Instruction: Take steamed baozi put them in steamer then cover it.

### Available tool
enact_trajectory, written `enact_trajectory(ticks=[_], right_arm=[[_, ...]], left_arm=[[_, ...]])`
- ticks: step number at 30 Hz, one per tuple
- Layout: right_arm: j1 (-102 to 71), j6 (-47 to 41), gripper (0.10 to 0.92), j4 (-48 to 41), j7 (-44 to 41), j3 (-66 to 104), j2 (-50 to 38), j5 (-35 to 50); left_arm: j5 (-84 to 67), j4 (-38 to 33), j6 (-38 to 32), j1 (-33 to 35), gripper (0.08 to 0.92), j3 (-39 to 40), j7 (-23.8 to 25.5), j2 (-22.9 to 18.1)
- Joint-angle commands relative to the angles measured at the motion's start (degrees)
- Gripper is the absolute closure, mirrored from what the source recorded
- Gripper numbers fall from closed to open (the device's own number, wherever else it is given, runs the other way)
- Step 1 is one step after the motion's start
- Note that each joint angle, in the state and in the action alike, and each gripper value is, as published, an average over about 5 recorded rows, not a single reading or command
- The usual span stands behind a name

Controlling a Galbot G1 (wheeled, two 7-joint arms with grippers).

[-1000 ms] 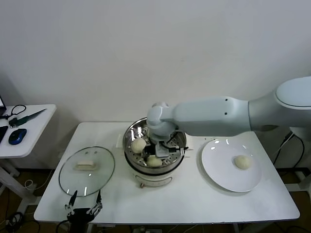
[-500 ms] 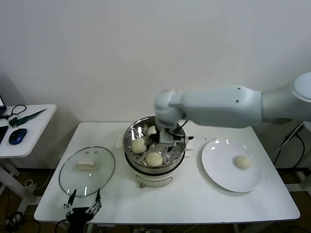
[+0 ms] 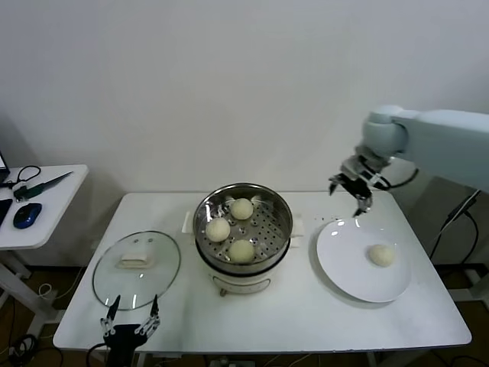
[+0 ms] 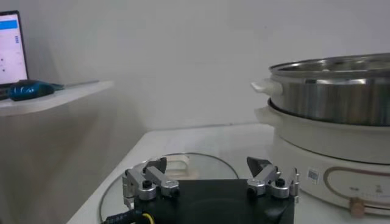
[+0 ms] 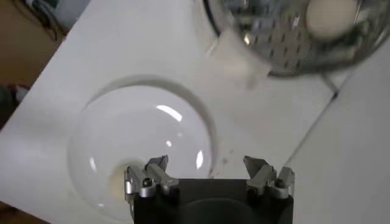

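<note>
The white plate has the sides of the baozi (image 3: 381, 255) (image 5: 124, 181) lying on it, and my right gripper should go there next and close on them.
Three cream-white baozi (image 3: 241, 208), (image 3: 218, 229), (image 3: 241, 251) lie in the shiny steamer (image 3: 275, 206) on its white pot base at the table's middle. A fourth baozi (image 3: 381, 255) lies on the white plate (image 3: 344, 260) at the right. My right gripper (image 3: 350, 193) is open and empty, held in the air above the plate's far left rim; its wrist view shows the plate (image 5: 140, 140), that baozi (image 5: 117, 182) and the steamer (image 5: 286, 42). The glass cover (image 3: 136, 269) with its white handle lies flat at the left. My left gripper (image 3: 131, 327) is open, parked at the table's front left edge.
A small side table (image 3: 38, 206) with a blue mouse and tools stands at far left. The wall is close behind the table. In the left wrist view the cover (image 4: 201, 167) lies just ahead of the gripper (image 4: 207, 176), with the steamer (image 4: 335, 97) beside it.
My right arm has left the steamer and swung right and back, over the plate. The third baozi now lies free in the steamer. The left arm has not moved.
</note>
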Motion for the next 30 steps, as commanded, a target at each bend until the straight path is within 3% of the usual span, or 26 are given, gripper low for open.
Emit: enact_trajectory(ticks=[1, 16, 30], right_arm=[[-28.1, -6.0, 0.203, -11.3, -0.6, 23.1, -14.2, -8.7], [-43.4, -1.5, 0.203, -24.3, 0.2, 38.9, -6.5, -15.8], [-45.8, -0.6, 0.203, -28.4, 2.6, 42.8, -0.7, -16.9]], left_arm=[[0.1, 0.0, 0.0, 0.2, 0.177, 0.0, 0.0, -0.2], [1.0, 0.6, 0.2, 0.9, 0.177, -0.3, 0.1, -1.0], [1.5, 1.0, 0.2, 1.2, 0.177, -0.4, 0.1, -1.1]])
